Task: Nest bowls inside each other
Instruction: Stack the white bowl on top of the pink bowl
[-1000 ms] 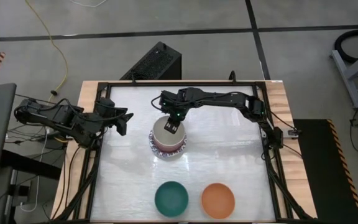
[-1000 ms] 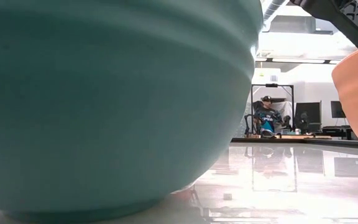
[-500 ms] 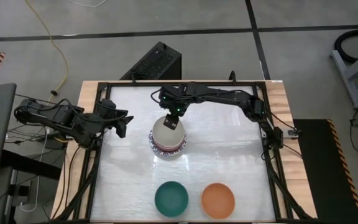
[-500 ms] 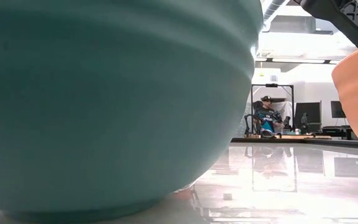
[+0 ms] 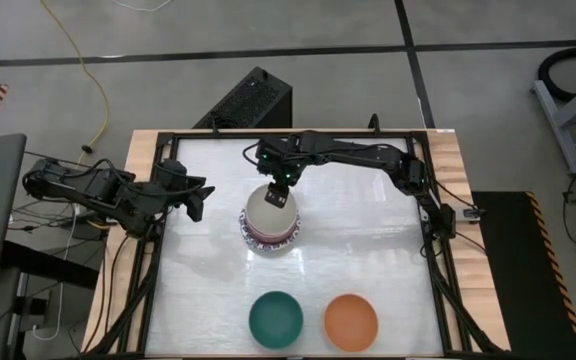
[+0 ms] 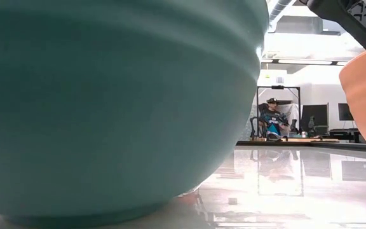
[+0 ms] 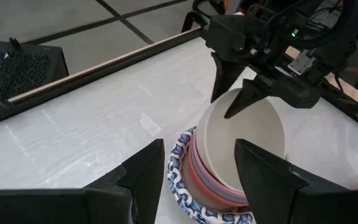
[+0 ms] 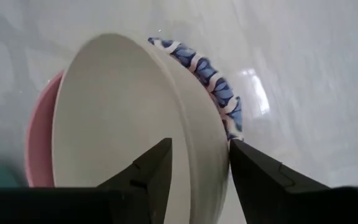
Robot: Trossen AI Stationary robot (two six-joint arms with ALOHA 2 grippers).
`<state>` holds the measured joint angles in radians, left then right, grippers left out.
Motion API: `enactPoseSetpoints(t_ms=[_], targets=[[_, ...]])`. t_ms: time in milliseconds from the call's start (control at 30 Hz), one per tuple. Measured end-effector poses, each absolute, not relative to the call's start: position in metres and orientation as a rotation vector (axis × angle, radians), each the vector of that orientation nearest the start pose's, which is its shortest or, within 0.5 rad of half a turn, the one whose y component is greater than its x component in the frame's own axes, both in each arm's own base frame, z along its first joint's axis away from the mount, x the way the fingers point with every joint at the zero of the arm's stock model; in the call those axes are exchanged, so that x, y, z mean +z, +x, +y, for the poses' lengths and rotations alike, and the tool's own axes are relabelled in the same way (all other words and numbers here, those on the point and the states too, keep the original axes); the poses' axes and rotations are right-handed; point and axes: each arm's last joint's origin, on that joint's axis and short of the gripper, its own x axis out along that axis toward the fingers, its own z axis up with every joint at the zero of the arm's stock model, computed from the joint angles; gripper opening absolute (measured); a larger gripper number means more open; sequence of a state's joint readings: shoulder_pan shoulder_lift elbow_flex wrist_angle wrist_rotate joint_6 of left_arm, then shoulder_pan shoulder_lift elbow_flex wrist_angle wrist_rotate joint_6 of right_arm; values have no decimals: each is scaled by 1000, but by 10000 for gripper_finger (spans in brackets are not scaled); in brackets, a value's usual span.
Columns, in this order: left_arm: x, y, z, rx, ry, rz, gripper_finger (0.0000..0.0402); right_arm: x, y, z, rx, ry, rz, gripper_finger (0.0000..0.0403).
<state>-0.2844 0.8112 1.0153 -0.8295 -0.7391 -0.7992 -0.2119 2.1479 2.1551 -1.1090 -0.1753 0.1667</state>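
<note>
My right gripper should grip the cream bowl's far rim (image 8: 176,93) and move it toward the middle, because the cream bowl leans over the pink bowl's far side.
A stack of nested bowls stands mid-table. A cream bowl (image 5: 268,212) lies tilted on top, over a pink bowl (image 7: 197,169) and a white bowl with a blue-patterned rim (image 7: 180,180). My right gripper (image 5: 279,196) is open, slanting down over the cream bowl's far rim, with one finger on each side of it. My left gripper (image 5: 198,196) waits open above the table's left side, pointing at the stack. A green bowl (image 5: 275,319) and an orange bowl (image 5: 351,321) sit upright near the front edge. My right gripper has one finger (image 8: 157,165) inside the cream bowl's far rim (image 8: 207,146) and the other outside it, coming from above and the far side. I cannot tell whether either finger touches the rim. The bowl leans in the stack, bottom down.
A black frame rail (image 5: 158,250) runs round the tabletop. A black box (image 5: 250,100) lies on the floor beyond the far edge. Bare tabletop shows to the right of the stack (image 5: 368,240). In the low view a person (image 6: 272,117) sits in the room behind.
My right gripper has risen and drawn back toward the far edge, from over the inside of the cream bowl to its far rim. The cream bowl has stayed on the stack.
</note>
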Motion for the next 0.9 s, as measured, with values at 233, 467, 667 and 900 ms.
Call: enactPoseSetpoints(t_ms=[233, 467, 667, 900], targets=[[351, 138, -20, 622, -456, 338, 185, 301, 443, -92, -140, 346, 1074, 180], [351, 138, -20, 622, -456, 339, 185, 300, 442, -93, -143, 352, 1090, 179], [351, 138, -20, 624, -461, 337, 185, 299, 440, -92, -144, 352, 1107, 128], [351, 138, -20, 624, -466, 335, 185, 298, 439, -93, -153, 366, 1119, 16]])
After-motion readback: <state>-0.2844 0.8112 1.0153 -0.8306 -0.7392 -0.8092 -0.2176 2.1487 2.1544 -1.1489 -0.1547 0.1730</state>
